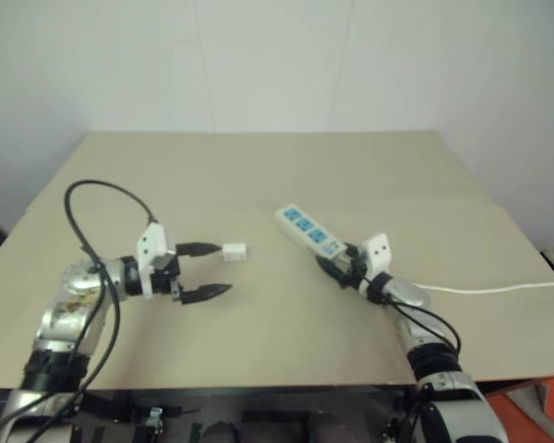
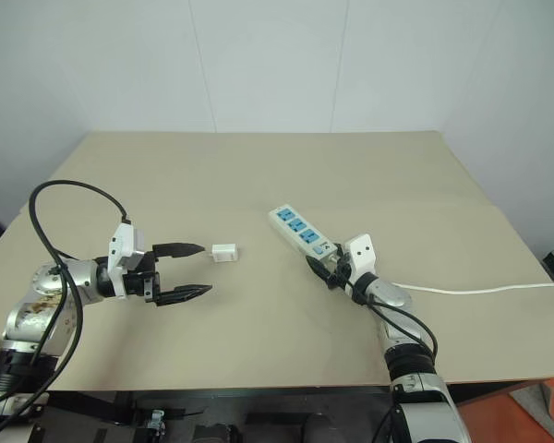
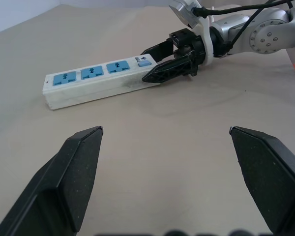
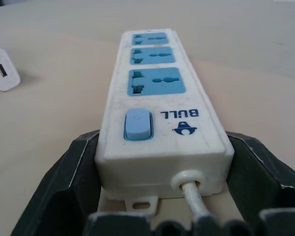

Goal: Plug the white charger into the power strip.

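The robot's left gripper should close on the opposite sides of the white charger (image 1: 234, 252), so that it can carry the charger to the power strip.
The white charger (image 1: 234, 250) lies on the table just past the upper fingertip of my left gripper (image 1: 223, 268), which is open with nothing between its fingers. The power strip (image 1: 307, 230), a white bar with blue socket faces, lies at an angle right of centre. My right gripper (image 1: 337, 259) is at the strip's cord end. In the right wrist view its two black fingers (image 4: 81, 162) press against both sides of the strip (image 4: 157, 93) by the blue switch, with the charger (image 4: 2, 76) off to one side. The left wrist view shows the strip (image 3: 88, 81) across the table.
The strip's thin white cord (image 1: 489, 290) runs right to the table edge. A black cable (image 1: 92, 189) loops over my left arm. The tan table (image 1: 258, 166) stretches back to a white wall.
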You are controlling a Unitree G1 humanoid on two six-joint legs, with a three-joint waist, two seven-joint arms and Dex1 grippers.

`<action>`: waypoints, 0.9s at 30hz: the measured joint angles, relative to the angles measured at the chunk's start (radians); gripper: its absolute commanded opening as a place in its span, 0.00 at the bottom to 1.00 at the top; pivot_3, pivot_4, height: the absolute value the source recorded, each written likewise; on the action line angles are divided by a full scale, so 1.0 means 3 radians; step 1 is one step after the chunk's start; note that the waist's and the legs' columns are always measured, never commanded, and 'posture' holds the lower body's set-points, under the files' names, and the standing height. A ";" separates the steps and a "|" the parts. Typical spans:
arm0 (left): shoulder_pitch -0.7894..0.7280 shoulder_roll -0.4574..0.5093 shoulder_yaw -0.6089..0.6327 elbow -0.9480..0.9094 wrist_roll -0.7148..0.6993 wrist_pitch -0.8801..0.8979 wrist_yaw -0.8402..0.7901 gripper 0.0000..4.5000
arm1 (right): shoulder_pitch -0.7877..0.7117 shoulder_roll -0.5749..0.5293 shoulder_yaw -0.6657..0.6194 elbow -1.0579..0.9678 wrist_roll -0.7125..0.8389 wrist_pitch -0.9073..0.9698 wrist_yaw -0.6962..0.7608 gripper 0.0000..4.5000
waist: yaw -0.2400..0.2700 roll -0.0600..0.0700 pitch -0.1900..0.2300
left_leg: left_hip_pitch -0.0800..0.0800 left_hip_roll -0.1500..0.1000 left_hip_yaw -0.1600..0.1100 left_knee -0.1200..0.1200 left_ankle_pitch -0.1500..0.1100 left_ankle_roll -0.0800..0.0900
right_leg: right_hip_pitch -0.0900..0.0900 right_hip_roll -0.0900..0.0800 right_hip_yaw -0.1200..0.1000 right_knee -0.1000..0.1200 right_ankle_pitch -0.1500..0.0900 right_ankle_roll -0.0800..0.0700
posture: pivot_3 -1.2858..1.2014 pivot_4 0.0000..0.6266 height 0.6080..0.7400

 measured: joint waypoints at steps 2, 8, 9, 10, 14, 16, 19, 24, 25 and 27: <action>-0.0003 -0.0001 0.0000 0.0000 0.0000 -0.0002 -0.0001 1.00 | -0.0011 0.0006 0.0003 0.0043 -0.0004 -0.0056 0.0012 0.75 | -0.0006 0.0000 0.0000 | 0.0000 0.0000 0.0000 0.0000 0.0000 0.0000 | 0.0001 0.0000 0.0000 0.0000 0.0000 0.0000 | 0.52 0.24 1.00; -0.0450 -0.0074 -0.0161 0.0105 0.0144 0.0004 0.0023 1.00 | -0.0023 -0.0013 0.0025 0.0128 -0.0047 -0.0189 0.0044 0.75 | -0.0015 -0.0003 -0.0001 | 0.0003 -0.0001 -0.0002 0.0002 0.0000 0.0000 | 0.0006 0.0000 -0.0001 0.0000 0.0000 0.0002 | 0.52 0.24 1.00; -0.0607 -0.0100 -0.0224 0.0187 0.0211 0.0003 0.0017 1.00 | -0.0021 -0.0029 0.0026 0.0136 -0.0050 -0.0204 0.0061 0.75 | -0.0014 -0.0003 -0.0001 | 0.0003 -0.0002 -0.0002 0.0003 0.0000 0.0000 | 0.0007 0.0000 -0.0001 0.0000 0.0000 0.0003 | 0.52 0.24 1.00; -0.0853 -0.0121 -0.0350 0.0336 0.0288 0.0059 -0.0026 1.00 | -0.0020 -0.0066 0.0025 0.0150 -0.0046 -0.0210 0.0095 0.75 | 0.0002 -0.0006 0.0001 | 0.0002 -0.0002 -0.0004 0.0005 0.0000 0.0000 | 0.0007 0.0001 -0.0003 0.0001 -0.0001 0.0005 | 0.52 0.24 1.00; -0.2087 -0.0172 -0.1005 0.1181 0.0957 0.0145 -0.0282 1.00 | -0.0001 -0.0208 0.0026 0.0166 -0.0032 -0.0238 0.0253 0.75 | 0.0035 -0.0007 0.0001 | -0.0002 -0.0008 -0.0009 0.0010 0.0000 0.0000 | 0.0011 0.0000 -0.0005 -0.0004 -0.0012 0.0026 | 0.52 0.24 1.00; -0.2633 -0.0335 -0.1306 0.1728 0.1317 0.0205 -0.0330 1.00 | 0.0013 -0.0261 0.0026 0.0166 -0.0028 -0.0256 0.0302 0.75 | 0.0035 -0.0006 0.0001 | -0.0003 -0.0012 -0.0009 0.0009 0.0000 0.0001 | 0.0012 -0.0003 -0.0005 -0.0008 -0.0015 0.0030 | 0.52 0.24 1.00; -0.3110 -0.0624 -0.1648 0.2426 0.1738 0.0177 -0.0365 1.00 | 0.0019 -0.0268 0.0045 0.0168 -0.0035 -0.0303 0.0300 0.75 | 0.0025 -0.0007 0.0001 | -0.0004 -0.0013 -0.0008 0.0008 -0.0004 0.0006 | 0.0012 -0.0003 -0.0003 -0.0011 -0.0017 0.0032 | 0.52 0.24 1.00; -0.3420 -0.1010 -0.1971 0.3209 0.2256 -0.0132 -0.0367 1.00 | 0.0059 -0.0271 0.0077 0.0144 -0.0044 -0.0335 0.0227 0.75 | 0.0026 -0.0008 0.0002 | -0.0008 -0.0013 -0.0009 0.0008 -0.0004 0.0007 | 0.0009 -0.0003 -0.0002 -0.0008 -0.0017 0.0033 | 0.52 0.24 1.00; -0.3454 -0.1052 -0.1974 0.3300 0.2293 -0.0143 -0.0368 1.00 | 0.0068 -0.0271 0.0078 0.0135 -0.0044 -0.0335 0.0210 0.75 | 0.0028 -0.0008 0.0002 | -0.0008 -0.0013 -0.0009 0.0009 -0.0004 0.0007 | 0.0009 -0.0004 -0.0002 -0.0008 -0.0017 0.0033 | 0.52 0.24 1.00; -0.3520 -0.1149 -0.1957 0.3484 0.2336 -0.0140 -0.0362 1.00 | 0.0093 -0.0271 0.0086 0.0109 -0.0049 -0.0337 0.0157 0.75 | 0.0034 -0.0009 0.0002 | -0.0008 -0.0014 -0.0010 0.0011 -0.0004 0.0007 | 0.0009 -0.0005 -0.0003 -0.0007 -0.0018 0.0034 | 0.52 0.24 1.00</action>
